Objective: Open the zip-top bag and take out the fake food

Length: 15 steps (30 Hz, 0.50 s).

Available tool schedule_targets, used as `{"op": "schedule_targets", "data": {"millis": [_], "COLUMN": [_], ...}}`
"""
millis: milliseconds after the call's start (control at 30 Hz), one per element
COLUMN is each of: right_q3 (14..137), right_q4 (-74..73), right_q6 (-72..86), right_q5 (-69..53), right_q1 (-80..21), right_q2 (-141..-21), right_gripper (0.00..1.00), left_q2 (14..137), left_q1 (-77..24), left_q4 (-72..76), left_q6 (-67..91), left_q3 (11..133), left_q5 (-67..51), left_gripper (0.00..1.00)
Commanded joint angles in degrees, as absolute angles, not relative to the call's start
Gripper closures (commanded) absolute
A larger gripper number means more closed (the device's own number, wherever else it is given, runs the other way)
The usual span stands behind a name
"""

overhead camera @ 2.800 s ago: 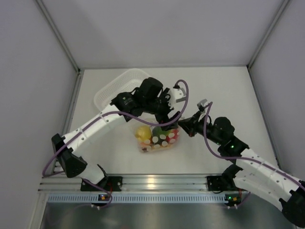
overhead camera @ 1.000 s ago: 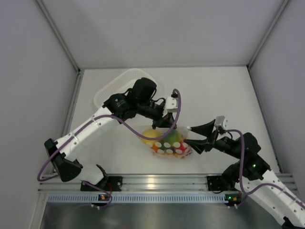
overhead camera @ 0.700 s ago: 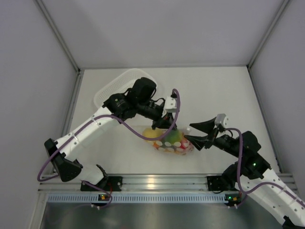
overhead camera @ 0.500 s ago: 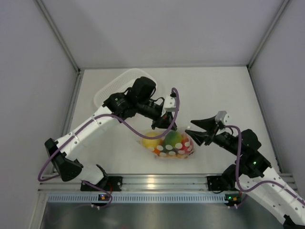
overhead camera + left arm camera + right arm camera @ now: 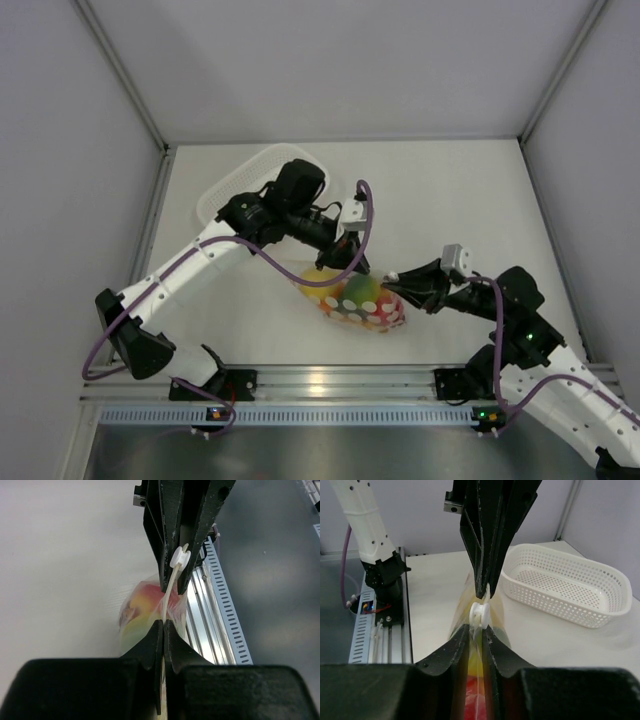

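I am pinching the zip edge short of the white slider with my left gripper, so I need to grab the slider [image 5: 180, 558] with it and draw it away from my right gripper.
The zip-top bag [image 5: 362, 306] hangs clear and white-dotted between both grippers, above the table's front middle. Through it the fake food [image 5: 360, 293] shows as red, yellow and green pieces. My left gripper [image 5: 345, 262] is shut on the bag's top edge, which the left wrist view shows pinched at the left gripper [image 5: 163, 623]. My right gripper [image 5: 393, 279] faces it from the right. In the right wrist view the right gripper [image 5: 478, 627] is closed round the zip edge, with the white slider [image 5: 479, 615] at its tips. The slider [image 5: 180, 558] also shows between those fingers in the left wrist view.
A white perforated basket [image 5: 232, 190] stands at the back left, partly under the left arm, and the basket [image 5: 560, 585] lies to the right in the right wrist view. The aluminium rail [image 5: 320, 382] runs along the near edge. Grey walls enclose the table.
The right gripper rose and moved toward the near edge and narrowed from wide open to closed round the slider. The left gripper closed, with the bag hanging from it.
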<state>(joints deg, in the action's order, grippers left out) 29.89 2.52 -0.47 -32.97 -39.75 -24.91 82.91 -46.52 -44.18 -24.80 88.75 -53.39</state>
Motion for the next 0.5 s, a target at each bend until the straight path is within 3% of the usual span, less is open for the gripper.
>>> {"op": "schedule_targets", "data": {"millis": [0, 133, 333, 367, 433, 467], "right_q3": [30.5, 30.4, 34.2, 35.3, 35.9, 35.9], "right_q4": [6.9, 7.3, 1.4, -1.5, -3.1, -3.4], "right_q6": [-1.4, -0.4, 1.7, 1.3, 1.3, 1.1], "right_q5": [-36.6, -35.2, -27.7, -27.6, -26.9, -26.7], "right_q1": [-40.4, -40.4, -40.4, -40.5, -40.5, -40.5], "right_q2": [-24.1, -23.9, -27.9, -29.2, -29.8, -29.7], "right_gripper": [0.85, 0.99, 1.0, 1.0, 1.0, 1.0], "left_q2": [81.7, 81.7, 82.5, 82.9, 83.4, 84.0], "left_q1": [-45.7, -45.4, -45.4, -45.4, -45.5, -45.6], "left_q4": [-41.7, -41.7, -41.8, -41.8, -41.8, -41.8], "left_q6": [-25.2, -24.9, -24.5, -24.3, -23.9, -22.9], "left_q3": [89.8, 90.0, 89.9, 89.8, 89.6, 89.7], "left_q5": [-57.6, -56.9, -54.6, -54.3, -54.8, -54.4], "left_gripper": [1.0, 1.0, 0.99, 0.8, 0.61, 0.03]}}
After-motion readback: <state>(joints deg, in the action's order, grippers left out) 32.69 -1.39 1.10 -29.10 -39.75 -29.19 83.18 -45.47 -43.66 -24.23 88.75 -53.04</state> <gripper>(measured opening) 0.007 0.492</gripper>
